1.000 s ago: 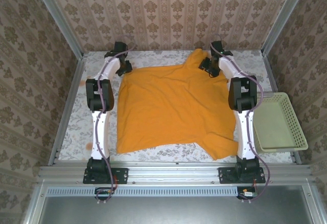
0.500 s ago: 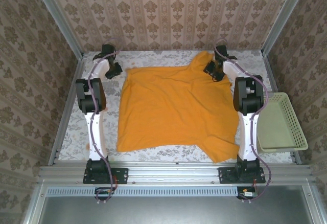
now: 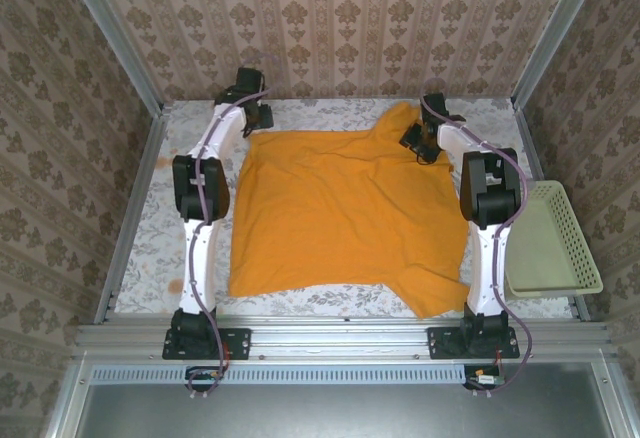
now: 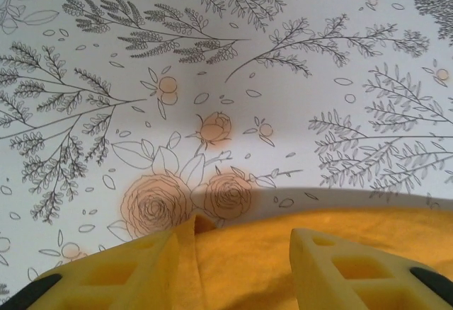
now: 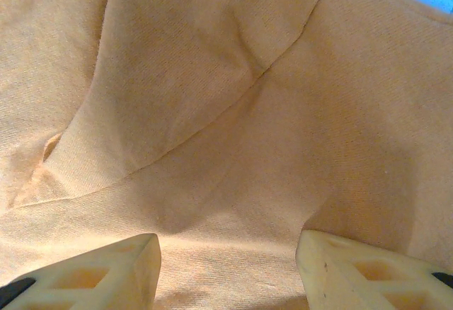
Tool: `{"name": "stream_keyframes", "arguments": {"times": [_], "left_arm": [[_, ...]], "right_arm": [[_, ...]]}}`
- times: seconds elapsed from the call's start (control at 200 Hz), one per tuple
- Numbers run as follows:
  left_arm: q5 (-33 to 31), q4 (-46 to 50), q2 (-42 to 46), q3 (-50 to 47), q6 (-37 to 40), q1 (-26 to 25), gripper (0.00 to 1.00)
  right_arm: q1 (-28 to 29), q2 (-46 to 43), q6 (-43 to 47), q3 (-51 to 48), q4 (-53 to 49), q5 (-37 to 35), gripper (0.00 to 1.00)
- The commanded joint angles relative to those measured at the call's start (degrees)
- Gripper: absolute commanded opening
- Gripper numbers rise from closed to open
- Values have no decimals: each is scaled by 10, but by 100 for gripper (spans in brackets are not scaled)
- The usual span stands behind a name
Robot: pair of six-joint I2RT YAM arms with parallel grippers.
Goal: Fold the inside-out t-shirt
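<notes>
A small fold bunches the t-shirt by my left gripper at its corner. My left gripper will pinch the t-shirt's corner (image 4: pixel 190 234) and pull it away from the t-shirt's middle.
The inside-out t-shirt (image 3: pixel 340 208) is mustard-orange and lies spread flat across the table, plain face up. My left gripper (image 3: pixel 256 118) sits at its far left corner. In the left wrist view the left gripper (image 4: pixel 237 243) stands open, with the shirt's edge (image 4: pixel 354 225) lying between the yellow fingers and a small fold raised beside the left finger (image 4: pixel 120 267). My right gripper (image 3: pixel 418 141) rests on the far right shoulder area. In the right wrist view it (image 5: pixel 228 246) is open over the cloth (image 5: pixel 212 112), where a seam runs diagonally.
The table (image 3: pixel 145 228) has a floral cover (image 4: pixel 212 76). A pale cream mesh basket (image 3: pixel 545 243) stands at the right edge. Patterned walls and metal rails enclose the back and both sides. A strip of bare table lies left of the shirt.
My left gripper swung out to the left, then came back to the shirt's far left corner, and its jaws widened. The right gripper shifted slightly right on the far shoulder.
</notes>
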State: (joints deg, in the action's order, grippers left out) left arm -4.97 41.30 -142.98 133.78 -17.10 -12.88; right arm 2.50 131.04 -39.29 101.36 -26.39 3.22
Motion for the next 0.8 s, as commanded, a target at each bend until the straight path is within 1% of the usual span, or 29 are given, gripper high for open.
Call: {"name": "stream_keyframes", "arguments": {"times": [0.0, 0.03, 0.225, 0.52, 0.68, 0.795], "left_arm": [[-37, 55, -41, 28, 13, 13, 44], [-38, 57, -45, 30, 14, 13, 43], [-21, 62, -66, 41, 20, 17, 36], [-21, 64, -59, 29, 7, 36, 15], [-12, 37, -25, -18, -11, 54, 8], [36, -19, 18, -85, -38, 79, 5]], "right_arm": [[-1, -2, -15, -33, -46, -22, 57], [-2, -3, -16, -35, -31, -22, 57], [-6, -13, -24, -58, -16, -26, 57], [-8, -14, -27, -71, -13, -32, 57], [-15, -18, -32, -83, -13, -37, 57], [-16, -23, -33, -89, -16, -41, 57]]}}
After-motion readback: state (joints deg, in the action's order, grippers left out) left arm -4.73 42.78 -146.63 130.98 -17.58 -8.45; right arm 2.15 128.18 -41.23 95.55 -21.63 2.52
